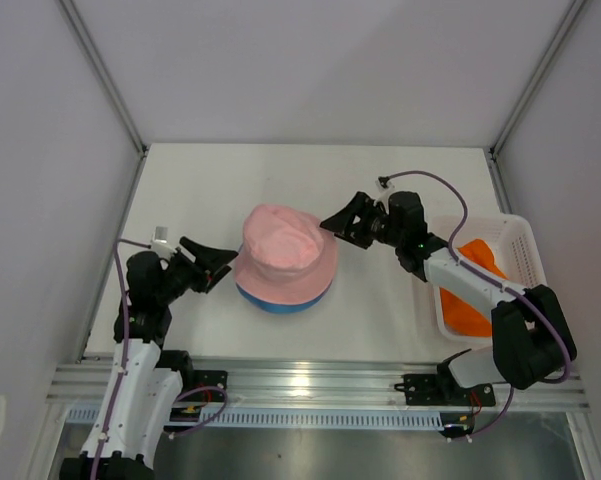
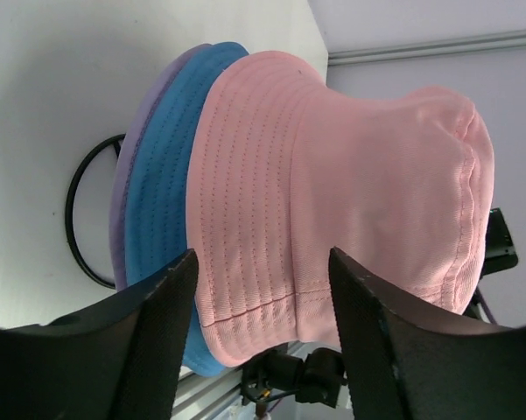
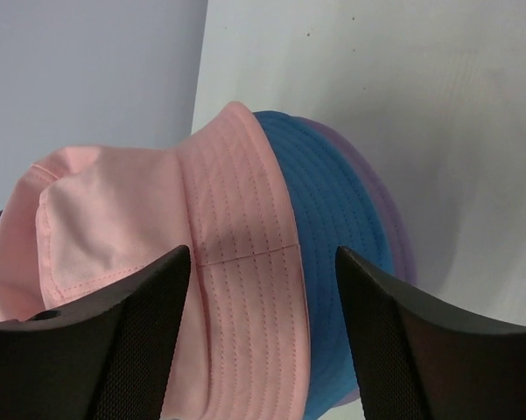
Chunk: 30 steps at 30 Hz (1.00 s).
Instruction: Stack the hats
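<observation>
Next, my left gripper pinches the pink hat's edge [image 1: 241,273] and pulls it down further, because the pink hat sits crooked with the blue hat's near edge showing.
A pink hat [image 1: 285,250] sits on top of a blue hat [image 1: 280,303] at the table's middle. In the wrist views a lavender hat [image 2: 122,201] lies under the blue one [image 2: 166,175]. An orange hat [image 1: 465,324] lies in the white basket [image 1: 520,240] at the right. My left gripper [image 1: 220,268] is open at the pink brim's left edge, with the brim [image 2: 245,262] showing between its spread fingers. My right gripper [image 1: 332,222] is open at the far-right edge of the pink hat [image 3: 236,262], its jaws wide apart. Neither gripper visibly pinches the fabric.
A black wire ring of the stand [image 2: 79,210] shows under the stacked hats. The basket stands near the right wall. White walls enclose the table on three sides, and a metal rail [image 1: 310,385] runs along the near edge.
</observation>
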Available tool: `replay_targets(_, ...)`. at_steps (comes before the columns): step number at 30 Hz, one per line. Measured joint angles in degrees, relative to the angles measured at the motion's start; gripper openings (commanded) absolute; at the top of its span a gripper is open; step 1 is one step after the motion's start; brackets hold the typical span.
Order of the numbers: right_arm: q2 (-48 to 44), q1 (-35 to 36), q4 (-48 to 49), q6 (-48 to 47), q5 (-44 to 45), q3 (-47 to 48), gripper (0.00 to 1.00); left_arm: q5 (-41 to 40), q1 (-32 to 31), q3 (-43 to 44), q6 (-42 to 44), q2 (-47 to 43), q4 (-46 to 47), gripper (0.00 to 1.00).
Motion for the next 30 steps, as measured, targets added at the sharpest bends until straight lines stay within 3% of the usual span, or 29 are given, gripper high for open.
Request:
replay_targets(6,2.3,0.9,4.5,3.8,-1.0,-1.1,0.45,0.4,0.0,0.0,-1.0,-0.3,0.2,0.48)
replay_targets(10,2.5,1.0,5.5,4.8,-1.0,-1.4,0.24,1.1,0.0,-0.4,-2.0,-0.3,1.4,0.45)
replay_targets(11,2.5,1.0,5.6,4.9,-1.0,-1.6,0.24,1.3,0.0,-0.5,-2.1,-0.3,1.7,0.47)
replay_targets(14,2.5,1.0,5.7,5.1,-1.1,-1.9,0.30,1.6,0.0,-0.6,-2.0,-0.3,1.7,0.64)
replay_targets(15,2.5,1.0,5.7,5.1,-1.1,-2.0,0.34,1.4,0.0,-0.5,-1.6,-0.2,1.0,0.76)
replay_targets(17,2.5,1.0,5.6,5.1,-1.1,-2.0,0.35,0.8,0.0,0.0,0.0,0.0,-1.7,0.78)
replay_targets(23,2.5,1.0,5.6,4.6,-1.1,-2.0,0.34,-2.5,0.0,0.6,3.2,-0.4,-7.1,0.75)
replay_targets(30,2.8,1.3,5.6,4.6,-1.1,-2.0,0.28,-1.3,0.0,-4.1,1.4,-0.4,-4.4,0.52)
